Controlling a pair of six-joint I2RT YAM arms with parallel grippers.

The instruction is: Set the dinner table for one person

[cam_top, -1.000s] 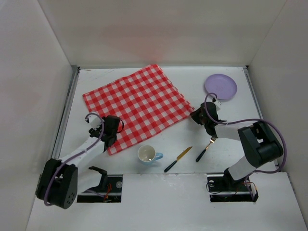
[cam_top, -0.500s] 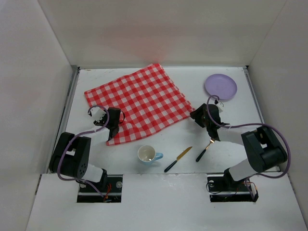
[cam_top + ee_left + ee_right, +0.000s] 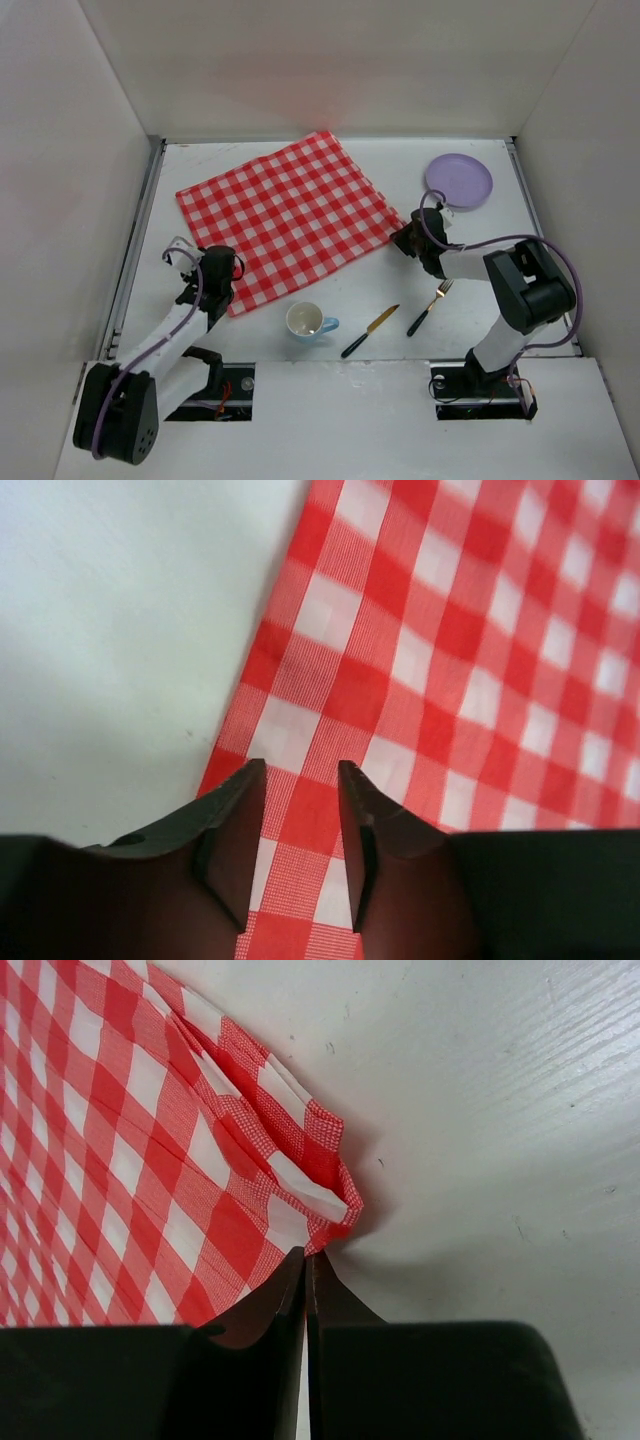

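Observation:
The cloth's near edge slants crookedly; next my right gripper regrips the cloth's bunched corner (image 3: 394,225), pulls it toward the fork, then takes the plate.
The red-and-white checked cloth (image 3: 285,215) lies spread on the left middle of the white dinner table (image 3: 400,160). My left gripper (image 3: 215,272) is open just above the cloth's near-left edge; in the left wrist view (image 3: 300,772) the cloth (image 3: 450,640) lies flat under the spread jaws, with bare table (image 3: 120,630) to the left. My right gripper (image 3: 408,240) is at the cloth's right corner. In the right wrist view (image 3: 305,1256) the jaws are shut on that bunched, folded-over corner (image 3: 300,1175).
A purple plate (image 3: 459,180) sits at the far right. A white cup with a blue handle (image 3: 306,321), a black-handled knife (image 3: 369,331) and a black-handled fork (image 3: 428,308) lie near the front. Metal rails run along both side edges.
The cloth shifted slightly toward the far side a second ago. My left gripper moved back toward the near left, and the cloth's near-left corner settled flat. The right gripper stayed at the right corner.

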